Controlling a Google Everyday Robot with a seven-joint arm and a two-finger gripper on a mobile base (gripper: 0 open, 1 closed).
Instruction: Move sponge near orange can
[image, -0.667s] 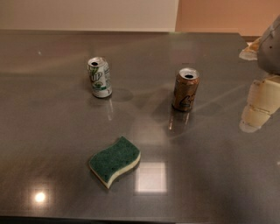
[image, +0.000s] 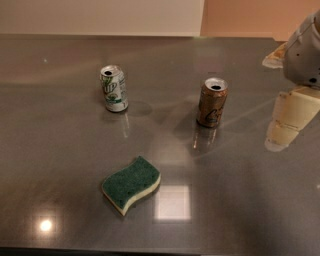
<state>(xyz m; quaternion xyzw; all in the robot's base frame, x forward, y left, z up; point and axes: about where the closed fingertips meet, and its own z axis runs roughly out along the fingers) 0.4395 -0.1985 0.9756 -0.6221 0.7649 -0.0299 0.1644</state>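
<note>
The sponge should be my gripper's next stop, and my gripper needs to close on its end (image: 147, 170) nearest the orange can.
The sponge (image: 131, 184) lies flat on the grey table at front centre, dark green top up with pale yellow foam along its edge. The orange can (image: 212, 102) stands upright behind it and to the right, with a silver open top. My gripper (image: 291, 119) hangs at the right edge of the view, to the right of the orange can and far from the sponge. It holds nothing that I can see.
A white-and-green soda can (image: 114, 88) stands upright at the back left. The glossy grey table (image: 60, 150) reaches a pale wall at the back. A pale piece at the far right is one of my gripper's fingers.
</note>
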